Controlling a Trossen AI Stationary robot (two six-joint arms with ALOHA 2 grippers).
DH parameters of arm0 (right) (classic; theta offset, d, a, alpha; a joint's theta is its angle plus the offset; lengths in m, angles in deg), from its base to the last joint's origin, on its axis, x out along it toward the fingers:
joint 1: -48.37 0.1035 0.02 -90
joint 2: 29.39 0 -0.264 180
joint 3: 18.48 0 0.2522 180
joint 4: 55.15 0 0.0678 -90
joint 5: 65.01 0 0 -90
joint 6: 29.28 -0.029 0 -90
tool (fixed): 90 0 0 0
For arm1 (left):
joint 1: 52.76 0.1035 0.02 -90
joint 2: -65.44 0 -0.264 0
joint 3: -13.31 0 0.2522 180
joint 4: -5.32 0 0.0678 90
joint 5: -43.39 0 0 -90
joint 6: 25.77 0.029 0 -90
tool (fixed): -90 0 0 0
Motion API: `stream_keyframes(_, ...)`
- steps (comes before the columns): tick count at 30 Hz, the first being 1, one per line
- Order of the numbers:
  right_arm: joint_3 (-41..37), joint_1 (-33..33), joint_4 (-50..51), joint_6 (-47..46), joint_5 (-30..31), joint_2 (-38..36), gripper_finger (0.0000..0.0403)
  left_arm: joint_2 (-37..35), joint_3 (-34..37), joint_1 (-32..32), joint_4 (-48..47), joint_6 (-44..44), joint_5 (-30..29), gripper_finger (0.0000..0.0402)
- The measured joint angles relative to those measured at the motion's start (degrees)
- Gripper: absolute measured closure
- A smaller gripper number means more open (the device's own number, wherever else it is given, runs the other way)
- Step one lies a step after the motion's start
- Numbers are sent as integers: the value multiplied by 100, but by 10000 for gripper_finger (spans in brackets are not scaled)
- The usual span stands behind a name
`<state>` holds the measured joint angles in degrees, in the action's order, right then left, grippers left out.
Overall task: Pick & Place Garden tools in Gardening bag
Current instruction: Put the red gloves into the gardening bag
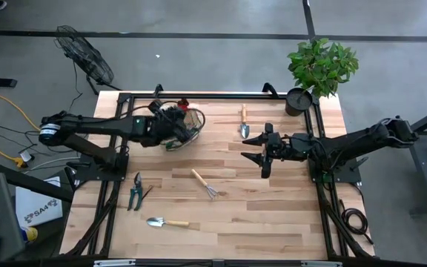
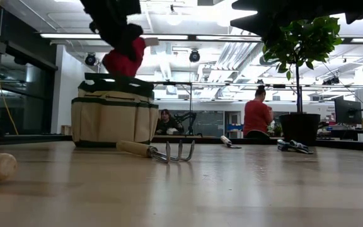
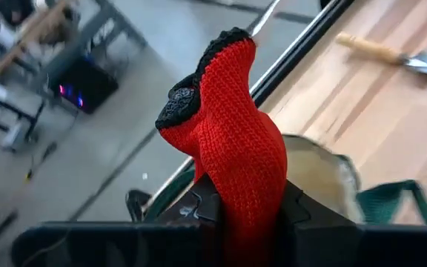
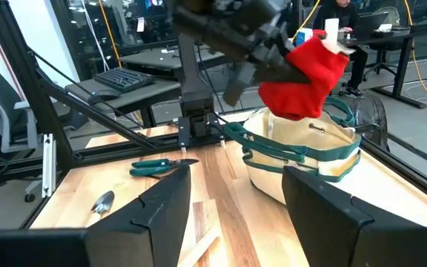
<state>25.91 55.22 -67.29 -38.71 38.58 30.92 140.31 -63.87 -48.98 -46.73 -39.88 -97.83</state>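
The robot's left gripper needs to release the red glove inside the open beige gardening bag (image 1: 175, 136) (image 3: 316, 178), between the bag's green handles.
My left gripper (image 1: 175, 119) is shut on a red knitted glove with a black-edged cuff (image 3: 232, 126). It holds the glove just above the open top of the beige, green-trimmed gardening bag (image 2: 114, 116), which stands on its base at the table's far left (image 4: 302, 152). The glove also shows in the low view (image 2: 123, 63) and the right wrist view (image 4: 306, 78). My right gripper (image 1: 254, 153) is open and empty over the table's right middle, pointing toward the bag. No spray bottle shows. My left gripper pinches the glove's lower part (image 3: 236, 204) between its two fingers. The glove's black-edged cuff (image 3: 199, 89) sticks out past the fingertips. The glove is lifted clear and hangs over the bag's opening (image 4: 295, 111), close above the rim.
On the table lie a hand rake (image 1: 204, 184), a trowel near the front (image 1: 165, 222), a trowel at the far side (image 1: 244, 122), green-handled shears at the left (image 1: 134, 191) and more shears at the right (image 2: 293, 146). A potted plant (image 1: 321, 70) stands at the far right corner.
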Motion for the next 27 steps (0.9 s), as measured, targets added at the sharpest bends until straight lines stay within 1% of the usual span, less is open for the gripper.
stream_keyframes(7,0,0,10,5,0,0,197,57,0,588,-202,-79,1234,360)
stream_keyframes(12,0,0,37,10,2,0,197,279,-2,839,-502,-76,1366,360)
stream_keyframes(18,0,-15,60,20,3,0,197,456,-2,1084,-544,181,1971,360)
stream_keyframes(27,-2,-13,131,17,72,0,197,481,-2,1087,-926,462,2387,360)
